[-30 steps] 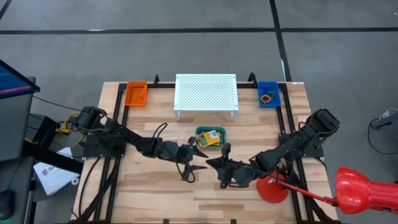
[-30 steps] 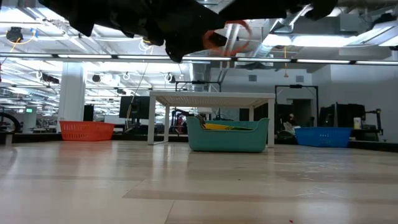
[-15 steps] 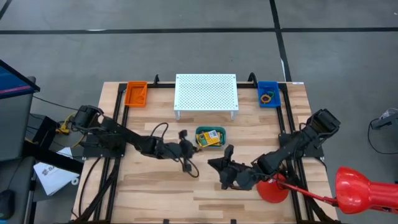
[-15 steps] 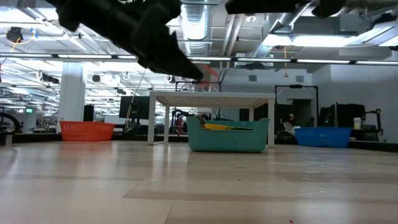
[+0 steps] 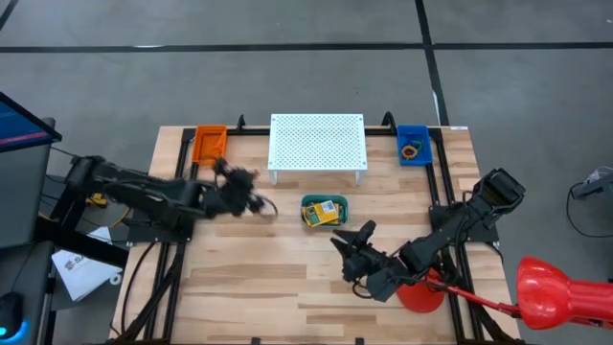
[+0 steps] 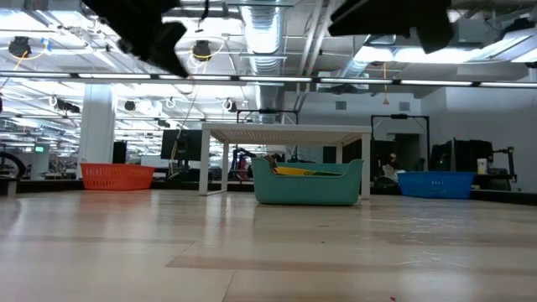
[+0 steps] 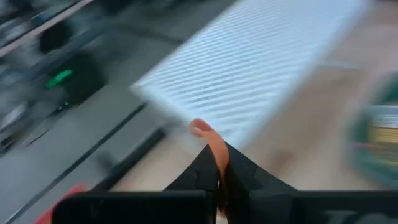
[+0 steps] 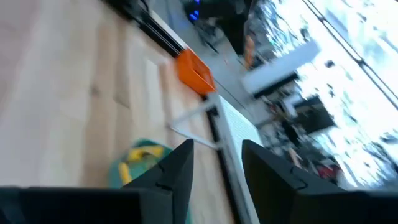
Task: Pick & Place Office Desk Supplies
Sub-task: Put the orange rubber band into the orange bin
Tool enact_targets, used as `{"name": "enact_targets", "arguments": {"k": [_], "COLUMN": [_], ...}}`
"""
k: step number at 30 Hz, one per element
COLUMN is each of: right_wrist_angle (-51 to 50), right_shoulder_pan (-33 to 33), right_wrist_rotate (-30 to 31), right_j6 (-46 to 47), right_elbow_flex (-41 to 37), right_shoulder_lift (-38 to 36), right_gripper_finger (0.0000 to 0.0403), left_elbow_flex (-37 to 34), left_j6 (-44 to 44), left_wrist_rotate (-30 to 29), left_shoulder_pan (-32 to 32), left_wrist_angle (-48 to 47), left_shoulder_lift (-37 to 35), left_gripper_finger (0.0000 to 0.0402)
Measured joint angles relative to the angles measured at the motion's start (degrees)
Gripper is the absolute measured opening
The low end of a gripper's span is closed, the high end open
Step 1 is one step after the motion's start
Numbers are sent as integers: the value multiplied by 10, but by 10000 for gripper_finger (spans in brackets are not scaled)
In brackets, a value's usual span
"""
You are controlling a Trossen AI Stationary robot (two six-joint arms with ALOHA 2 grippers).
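Next, I let go of the orange rubber band with my left gripper inside the orange bin (image 5: 214,148), toward the side of the bin that faces the white stand.
My left gripper (image 5: 249,178) is above the table by the left end of the white perforated stand (image 5: 317,142). It is shut on an orange rubber band (image 7: 210,142). My right gripper (image 5: 355,241) is open and empty, raised above the table a little near and right of the teal bin (image 5: 326,212). That bin holds the yellow-and-green crayon boxes (image 5: 328,211) and rests on the table. The crayon boxes also show in the right wrist view (image 8: 142,155). A blue bin (image 5: 414,146) at the far right holds rubber bands. My left gripper pinches the orange rubber band between its two shut fingers (image 7: 202,175). A short flattened loop end (image 7: 200,129) sticks out past the fingertips, clear of the table. The part between the fingers is hidden by them.
An orange bin (image 5: 211,144) stands at the far left, just beyond my left gripper. A red round disc (image 5: 420,292) lies at the near right under my right arm. The white stand fills the far middle. Bare wood lies along the near side.
My left gripper has swung from the table's middle toward the far left, to the stand's left end, carrying the orange band with it, and is now shut. My right gripper has moved a little toward the right and far edges and is opening.
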Motion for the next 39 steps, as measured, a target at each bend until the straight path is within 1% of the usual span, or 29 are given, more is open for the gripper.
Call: {"name": "enact_targets", "arguments": {"k": [2, 3, 5, 8, 9, 12, 15, 17, 19, 23, 30, 32, 35, 39], "right_wrist_angle": [-22, -33, -60, -119, -135, -175, -196, -202, -207, -207, -216, -218, -223, -224], "right_shoulder_pan": [1, 2, 4, 9, 11, 21, 34, 42, 46, 49, 49, 49, 49, 49], "right_wrist_rotate": [21, 25, 28, 28, 28, 28, 28, 28, 28, 28, 28, 28, 28, 28], "right_j6": [22, 35, 75, 146, 167, 226, 264, 283, 293, 298, 298, 298, 299, 299], "right_elbow_flex": [0, 0, 0, 0, 0, 0, 0, 0, 0, 0, 0, 0, 0, 0], "right_shoulder_lift": [0, -2, -8, -24, -31, -51, -68, -75, -78, -81, -81, -81, -81, -81], "right_gripper_finger": [139, 142, 147, 152, 153, 154, 153, 153, 153, 152, 152, 152, 152, 152], "left_elbow_flex": [0, 0, 0, -1, -1, -1, -1, -1, -1, 0, 4, 12, 26, 45], "left_j6": [-12, -13, 0, 45, 65, 106, 133, 139, 150, 150, 143, 140, 139, 140], "left_wrist_rotate": [-1, 11, 66, 177, 203, 256, 304, 311, 317, 309, 202, 186, 178, 140], "left_shoulder_pan": [60, 96, 180, 314, 356, 470, 555, 590, 604, 596, 580, 579, 587, 594], "left_wrist_angle": [-33, -45, -60, -63, -62, -53, -51, -54, -52, -53, -61, -68, -78, -91], "left_shoulder_lift": [-20, -25, -26, -8, 1, 23, 45, 57, 68, 88, 156, 180, 213, 248], "left_gripper_finger": [0, 0, 0, 0, 0, 0, 0, 0, 0, 0, 0, 0, 0, 0]}}
